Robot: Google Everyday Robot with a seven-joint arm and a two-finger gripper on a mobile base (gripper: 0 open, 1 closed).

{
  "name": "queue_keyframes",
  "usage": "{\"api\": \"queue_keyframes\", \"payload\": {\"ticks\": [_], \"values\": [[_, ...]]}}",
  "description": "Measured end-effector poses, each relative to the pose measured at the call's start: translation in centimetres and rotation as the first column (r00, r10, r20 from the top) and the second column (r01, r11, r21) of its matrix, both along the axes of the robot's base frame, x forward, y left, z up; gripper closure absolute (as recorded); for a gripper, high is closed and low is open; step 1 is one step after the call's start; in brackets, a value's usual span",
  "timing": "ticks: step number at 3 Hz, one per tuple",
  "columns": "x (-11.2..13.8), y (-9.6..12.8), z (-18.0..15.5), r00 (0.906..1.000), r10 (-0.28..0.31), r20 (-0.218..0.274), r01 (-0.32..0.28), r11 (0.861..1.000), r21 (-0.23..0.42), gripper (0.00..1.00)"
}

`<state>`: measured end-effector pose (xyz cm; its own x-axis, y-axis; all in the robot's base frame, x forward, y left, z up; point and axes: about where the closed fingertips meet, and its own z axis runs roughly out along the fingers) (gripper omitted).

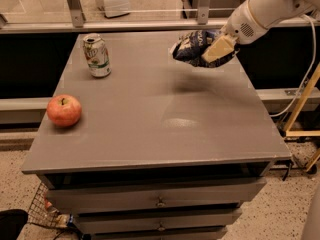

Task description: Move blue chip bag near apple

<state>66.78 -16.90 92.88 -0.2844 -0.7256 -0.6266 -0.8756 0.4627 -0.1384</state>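
Next, I let go of the blue chip bag on the grey table (143, 97) between the apple and the middle of the table.
The blue chip bag (191, 47), dark-blue crinkly foil with white lettering, hangs in the air above the back right part of the grey table (150, 134), with its shadow on the top below it. My gripper (212, 51) comes in from the upper right on a white arm and is shut on the bag's right side; one beige finger (218, 47) shows across it. The apple (64, 110), red-pink with a short stem, sits near the table's left edge, far to the left of and nearer than the bag.
A green-and-white soda can (97, 55) stands upright at the back left of the table. Drawers (160, 202) front the table below. A metal rail (150, 25) runs behind it. A yellow frame (302, 104) stands at the right.
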Motion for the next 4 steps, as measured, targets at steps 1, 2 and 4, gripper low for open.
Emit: {"api": "queue_keyframes", "payload": {"ticks": [1, 2, 4], "values": [[-1.4, 0.3, 3.2, 0.9987, -0.014, 0.048, 0.016, 0.999, -0.036, 1.0], [-4.7, 1.3, 5.3, 0.9975, 0.015, 0.069, -0.013, 1.0, -0.026, 1.0], [-12.5, 5.2, 5.7, 0.9915, 0.081, 0.102, -0.081, 0.997, 0.0, 1.0]]}}
